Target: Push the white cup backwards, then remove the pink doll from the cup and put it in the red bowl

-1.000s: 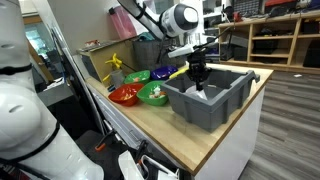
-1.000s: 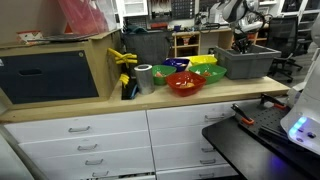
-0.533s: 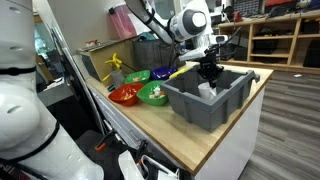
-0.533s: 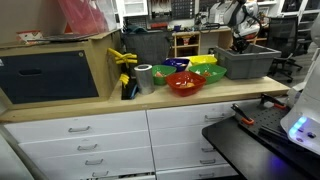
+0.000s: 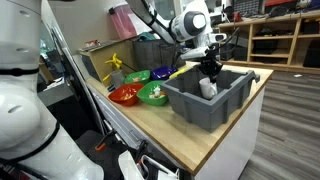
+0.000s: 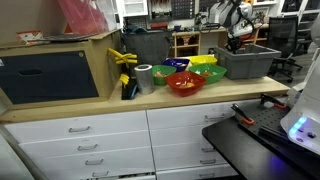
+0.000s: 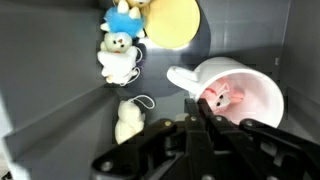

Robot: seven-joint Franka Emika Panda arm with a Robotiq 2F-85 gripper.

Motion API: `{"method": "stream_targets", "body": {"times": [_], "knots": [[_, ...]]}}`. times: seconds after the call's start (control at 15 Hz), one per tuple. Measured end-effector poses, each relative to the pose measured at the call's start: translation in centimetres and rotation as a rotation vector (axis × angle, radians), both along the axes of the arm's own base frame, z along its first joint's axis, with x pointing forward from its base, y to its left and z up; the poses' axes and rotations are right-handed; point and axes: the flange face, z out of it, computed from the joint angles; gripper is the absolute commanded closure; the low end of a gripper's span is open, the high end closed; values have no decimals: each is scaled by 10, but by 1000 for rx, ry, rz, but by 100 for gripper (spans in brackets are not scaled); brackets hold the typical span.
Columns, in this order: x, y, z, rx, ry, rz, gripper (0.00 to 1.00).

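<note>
The shut fingers of my gripper are at the near rim of the tilted white cup, so I should open them, move over the cup's opening and take the pink doll (image 7: 224,94) inside.
The white cup (image 7: 255,85) is upright inside the big grey bin (image 5: 215,105), its mouth facing the wrist camera. The pink doll (image 7: 222,95) sits inside the cup. My gripper (image 7: 195,118) is nearly shut, its tips pinching the cup's near rim. In an exterior view the gripper (image 5: 210,72) reaches down into the bin just above the cup (image 5: 207,88). The red bowl (image 5: 124,95) stands outside the bin among other bowls and also shows in an exterior view (image 6: 184,83).
Inside the bin lie two small white plush toys (image 7: 118,55) (image 7: 128,120), a blue toy (image 7: 122,15) and a yellow disc (image 7: 172,22). Green bowls (image 5: 153,94) and a blue bowl (image 6: 178,65) stand beside the red one. The bin walls (image 7: 50,90) close in around the gripper.
My gripper has moved across the bin towards its far side and now sits lower, over the white cup. The bowls have not moved.
</note>
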Motion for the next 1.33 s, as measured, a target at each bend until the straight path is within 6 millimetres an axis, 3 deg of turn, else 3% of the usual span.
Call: {"method": "stream_targets", "body": {"times": [0.07, 0.2, 0.73, 0.87, 0.93, 1.07, 1.33], "knots": [[4, -1, -1, 1, -7, -4, 99], [11, -4, -3, -2, -15, -10, 68], [21, -4, -6, -11, -25, -23, 8], [24, 1, -5, -8, -29, -18, 13], [26, 5, -4, -5, -32, -14, 39], [29, 12, -5, 0, -34, -5, 40], [31, 16, -5, 2, -34, 1, 71]]}}
